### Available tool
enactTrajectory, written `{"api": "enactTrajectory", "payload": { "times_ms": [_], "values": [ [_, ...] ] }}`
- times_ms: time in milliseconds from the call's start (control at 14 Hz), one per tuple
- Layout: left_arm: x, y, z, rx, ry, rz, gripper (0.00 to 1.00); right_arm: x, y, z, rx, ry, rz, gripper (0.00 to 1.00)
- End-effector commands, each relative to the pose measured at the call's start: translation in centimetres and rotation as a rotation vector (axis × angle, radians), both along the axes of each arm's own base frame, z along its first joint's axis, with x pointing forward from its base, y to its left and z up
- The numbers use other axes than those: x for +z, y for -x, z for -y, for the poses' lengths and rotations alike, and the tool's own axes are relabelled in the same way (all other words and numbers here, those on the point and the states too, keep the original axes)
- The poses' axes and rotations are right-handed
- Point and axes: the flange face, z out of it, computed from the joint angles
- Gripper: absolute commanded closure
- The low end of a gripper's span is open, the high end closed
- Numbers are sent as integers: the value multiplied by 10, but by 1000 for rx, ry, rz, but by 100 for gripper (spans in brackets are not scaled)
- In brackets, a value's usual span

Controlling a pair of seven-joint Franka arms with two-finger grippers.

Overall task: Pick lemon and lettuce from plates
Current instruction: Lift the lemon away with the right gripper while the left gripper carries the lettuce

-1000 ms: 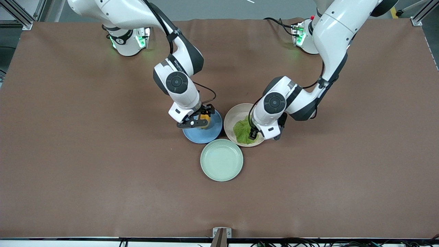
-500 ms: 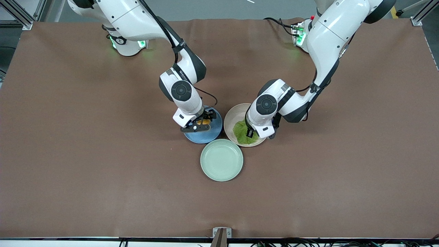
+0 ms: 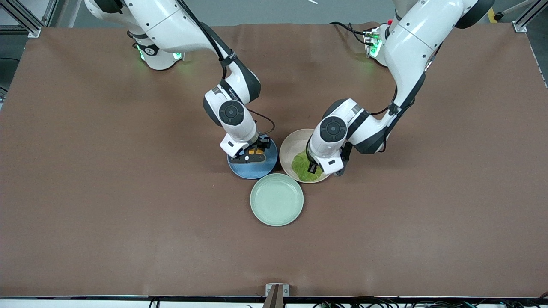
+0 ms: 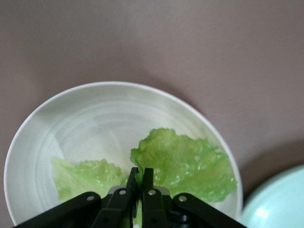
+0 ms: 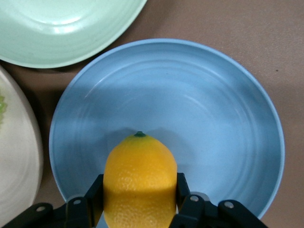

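Note:
Next, I set the lettuce down with my left gripper on the brown table cloth [image 3: 406, 188], past the beige plate and away from the blue plate.
The yellow-orange lemon [image 5: 140, 183] sits in the blue plate [image 5: 213, 118], and my right gripper [image 5: 139, 190] is shut on it, a finger on each side. In the front view the right gripper [image 3: 253, 155] is down over the blue plate [image 3: 252, 170]. The green lettuce [image 4: 190, 164] lies in the pale beige-pink plate [image 4: 95, 107]. My left gripper [image 4: 141, 178] is shut on a fold of the leaf. In the front view the left gripper [image 3: 316, 167] is down on the lettuce [image 3: 301, 167] in the beige plate [image 3: 292, 145].
A mint-green plate [image 3: 277, 199] stands nearer to the front camera, touching close to both other plates; it shows in the right wrist view [image 5: 66, 28] and at the left wrist view's corner [image 4: 280, 204]. Brown table cloth [image 3: 107, 192] lies all around.
Both arms have come down and in toward the plates. The right gripper has closed on the lemon and the left gripper has closed on the lettuce.

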Motion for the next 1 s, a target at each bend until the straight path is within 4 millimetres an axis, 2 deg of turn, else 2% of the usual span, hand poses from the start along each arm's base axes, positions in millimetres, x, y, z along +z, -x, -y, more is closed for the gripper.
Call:
{"api": "enactTrajectory", "payload": {
  "times_ms": [0,71,286,357,500,571,643,786,857,929],
  "values": [
    [50,-7,-11,-35,-49,65,100,21,-4,8,-23,12,-24,78],
    [66,-11,-20,-62,-69,80,100,47,-11,18,-25,17,-27,78],
    [105,-35,-68,-119,-97,110,100,121,-46,96,-31,42,-66,78],
    [116,-43,-85,-137,-100,122,100,141,-60,134,-11,40,-79,78],
    [129,-58,-122,-164,-108,137,100,167,-84,217,22,27,-102,78],
    [131,-63,-139,-179,-111,134,100,173,-92,255,33,24,-112,78],
    [128,-68,-156,-193,-115,126,100,172,-101,304,44,29,-116,78],
    [122,-74,-185,-214,-122,109,100,165,-114,388,96,62,-104,78],
    [116,-77,-203,-220,-125,93,100,163,-118,420,103,58,-93,78],
    [110,-79,-224,-235,-128,76,100,151,-117,442,97,53,-101,78]
  ]
}}
